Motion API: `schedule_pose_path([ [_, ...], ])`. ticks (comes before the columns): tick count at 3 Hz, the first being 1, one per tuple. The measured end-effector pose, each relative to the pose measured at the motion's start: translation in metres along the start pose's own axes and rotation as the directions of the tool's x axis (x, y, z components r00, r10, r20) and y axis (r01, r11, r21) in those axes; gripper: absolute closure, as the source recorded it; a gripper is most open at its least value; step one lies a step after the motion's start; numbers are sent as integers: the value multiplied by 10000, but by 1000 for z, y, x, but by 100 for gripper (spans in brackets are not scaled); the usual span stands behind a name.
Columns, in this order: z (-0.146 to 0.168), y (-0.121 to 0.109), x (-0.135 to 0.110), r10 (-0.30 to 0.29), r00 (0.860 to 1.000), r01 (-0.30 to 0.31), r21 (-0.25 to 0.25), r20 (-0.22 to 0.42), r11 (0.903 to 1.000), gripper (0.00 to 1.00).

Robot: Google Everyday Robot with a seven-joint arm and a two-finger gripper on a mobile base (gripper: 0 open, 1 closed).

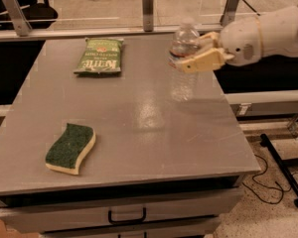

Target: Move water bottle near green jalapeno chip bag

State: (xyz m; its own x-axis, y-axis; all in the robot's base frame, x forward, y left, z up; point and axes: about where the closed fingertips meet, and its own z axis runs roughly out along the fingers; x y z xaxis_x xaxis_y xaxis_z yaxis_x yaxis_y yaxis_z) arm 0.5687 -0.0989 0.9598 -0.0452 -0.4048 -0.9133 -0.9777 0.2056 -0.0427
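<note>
Next, I release the water bottle from my gripper on the table (130,69) beside the edge of the green jalapeno chip bag that faces the gripper.
The water bottle (183,78), clear with a white cap, is upright at the table's right side, its base just above or on the tabletop. My gripper (192,53) reaches in from the right and is shut on the bottle's upper part, with one cream finger (201,62) across its front. The green jalapeno chip bag (100,55) lies flat at the back of the table, well to the left of the bottle.
A yellow sponge with a green top (71,148) lies near the front left. The grey table (139,133) has a drawer handle (126,216) at the front. Metal posts and a rail (147,1) stand behind the table. Cables lie on the floor at right.
</note>
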Motion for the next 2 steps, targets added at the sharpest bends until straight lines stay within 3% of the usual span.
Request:
schedule_pose_path([
  [1,46,-25,-37,-1037,9935,1043,-126,460,9945,100],
  [2,88,-52,-61,-1894,9804,1911,-296,537,9811,100],
])
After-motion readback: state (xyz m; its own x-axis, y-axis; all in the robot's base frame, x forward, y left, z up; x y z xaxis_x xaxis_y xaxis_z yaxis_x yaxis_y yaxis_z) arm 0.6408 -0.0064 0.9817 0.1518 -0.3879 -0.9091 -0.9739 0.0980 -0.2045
